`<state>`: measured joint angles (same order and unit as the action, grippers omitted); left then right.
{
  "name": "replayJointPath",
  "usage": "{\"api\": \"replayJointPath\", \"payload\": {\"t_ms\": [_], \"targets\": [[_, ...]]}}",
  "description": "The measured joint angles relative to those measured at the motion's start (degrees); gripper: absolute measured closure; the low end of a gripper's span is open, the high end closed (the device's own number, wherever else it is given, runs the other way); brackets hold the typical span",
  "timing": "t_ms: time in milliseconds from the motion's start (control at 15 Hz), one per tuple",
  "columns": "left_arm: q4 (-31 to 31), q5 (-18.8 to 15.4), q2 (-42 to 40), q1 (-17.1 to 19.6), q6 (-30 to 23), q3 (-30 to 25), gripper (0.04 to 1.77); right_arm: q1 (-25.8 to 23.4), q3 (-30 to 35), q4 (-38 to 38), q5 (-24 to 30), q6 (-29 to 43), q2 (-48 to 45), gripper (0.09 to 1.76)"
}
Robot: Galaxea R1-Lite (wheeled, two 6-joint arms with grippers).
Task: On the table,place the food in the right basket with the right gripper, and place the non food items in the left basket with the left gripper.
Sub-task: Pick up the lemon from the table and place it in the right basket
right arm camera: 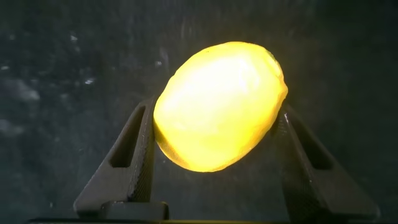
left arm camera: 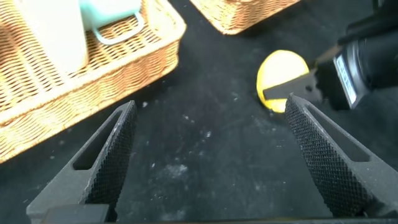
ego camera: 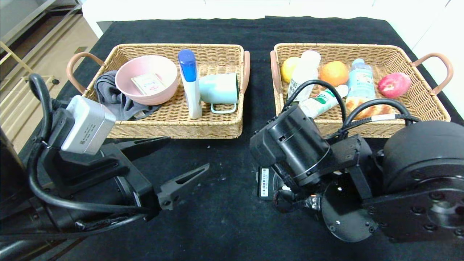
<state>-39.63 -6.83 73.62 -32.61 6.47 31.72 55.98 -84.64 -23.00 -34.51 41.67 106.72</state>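
Note:
Next, I release the yellow lemon from my right gripper in the basket [ego camera: 318,84], so that it goes between the upright white bottle and the orange.
A yellow lemon [right arm camera: 219,104] lies on the black tablecloth in front of the right basket [ego camera: 427,108]. My right gripper [right arm camera: 214,118] points down over it, and both fingers press the lemon's sides. In the head view the right wrist [ego camera: 293,148] hides the lemon; it also shows in the left wrist view [left arm camera: 280,70]. My left gripper [ego camera: 174,159] is open and empty, raised over the bare cloth in front of the left basket [ego camera: 174,127], with its fingers [left arm camera: 115,152] wide apart.
The left basket holds a pink bowl [ego camera: 146,78], a grey cloth [ego camera: 108,90], a blue-capped white bottle [ego camera: 190,81] and a teal mug [ego camera: 219,88]. The right basket holds a lemon [ego camera: 288,69], an orange [ego camera: 333,72], bottles [ego camera: 359,81] and a red fruit [ego camera: 394,84].

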Motion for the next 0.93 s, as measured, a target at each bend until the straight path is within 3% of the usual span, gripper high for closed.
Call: {"api": "replayJointPath", "payload": {"t_ms": [333,667,933], "targets": [[0.06,-0.24,0.17,0.01,-0.02,-0.16,0.09,-1.79,0.57,0.49,0.34,-6.52,-5.75,0.68],[0.09,-0.33,0.55,0.11,-0.06,-0.41,0.09,-10.07,0.9,5.58,5.57,-17.31,-11.33,0.69],[0.13,-0.28,1.07,0.09,-0.02,-0.52,0.09,-15.3,3.74,13.67,6.49,-27.28,-15.2,0.69]]}}
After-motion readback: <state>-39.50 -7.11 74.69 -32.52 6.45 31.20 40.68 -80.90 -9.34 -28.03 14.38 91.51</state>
